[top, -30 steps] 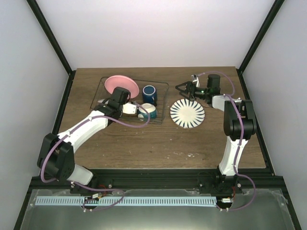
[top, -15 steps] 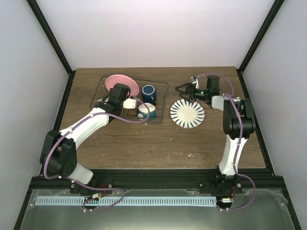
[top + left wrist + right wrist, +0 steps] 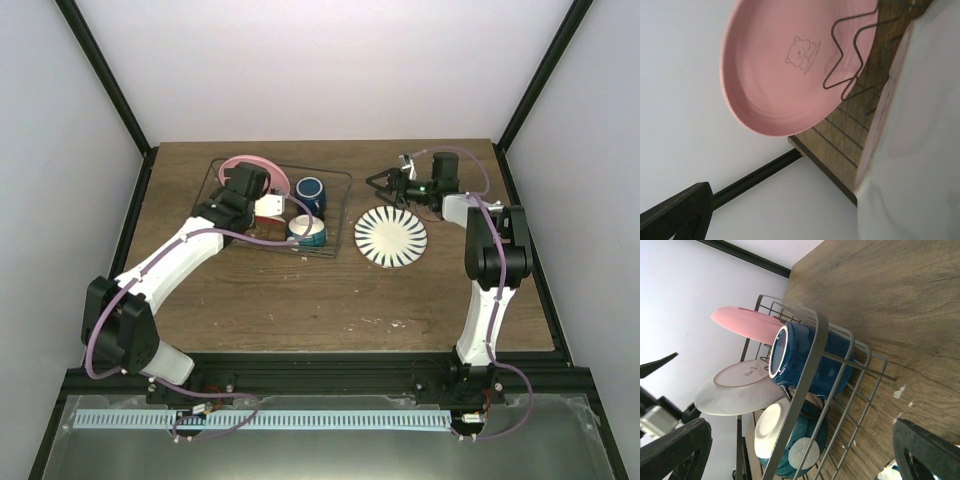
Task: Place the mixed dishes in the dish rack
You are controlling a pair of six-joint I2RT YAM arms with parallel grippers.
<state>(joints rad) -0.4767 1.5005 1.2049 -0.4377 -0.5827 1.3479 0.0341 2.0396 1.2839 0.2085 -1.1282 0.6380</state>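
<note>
Next, I grip the striped plate with my right gripper by its rim (image 3: 426, 240), on the side farthest from the dish rack.
The grey wire dish rack (image 3: 338, 178) holds the pink plate (image 3: 262, 162), standing at its back left. In front of that stands a plate with a white underside and reddish rim (image 3: 268, 207). The dark blue mug (image 3: 311, 192) stands upside down, and a teal bowl with a cream base (image 3: 306, 232) sits at the front. My left gripper (image 3: 262, 200) is open right beside the white-backed plate (image 3: 920, 140), with one finger (image 3: 680, 215) showing and the pink plate (image 3: 790, 65) ahead. The striped plate (image 3: 391, 236) lies flat on the table. My right gripper (image 3: 378, 183) is open and empty, facing the rack (image 3: 805, 375).
The wooden table (image 3: 300, 300) is bordered by black frame posts and white walls. The rack's wire dividers (image 3: 850, 60) stand close to the left gripper. The right arm's elbow (image 3: 495, 250) rises at the right of the striped plate.
My left gripper carried the white-backed plate from beside the bowl toward the back of the rack and opened, leaving it standing there. The right arm has barely moved.
</note>
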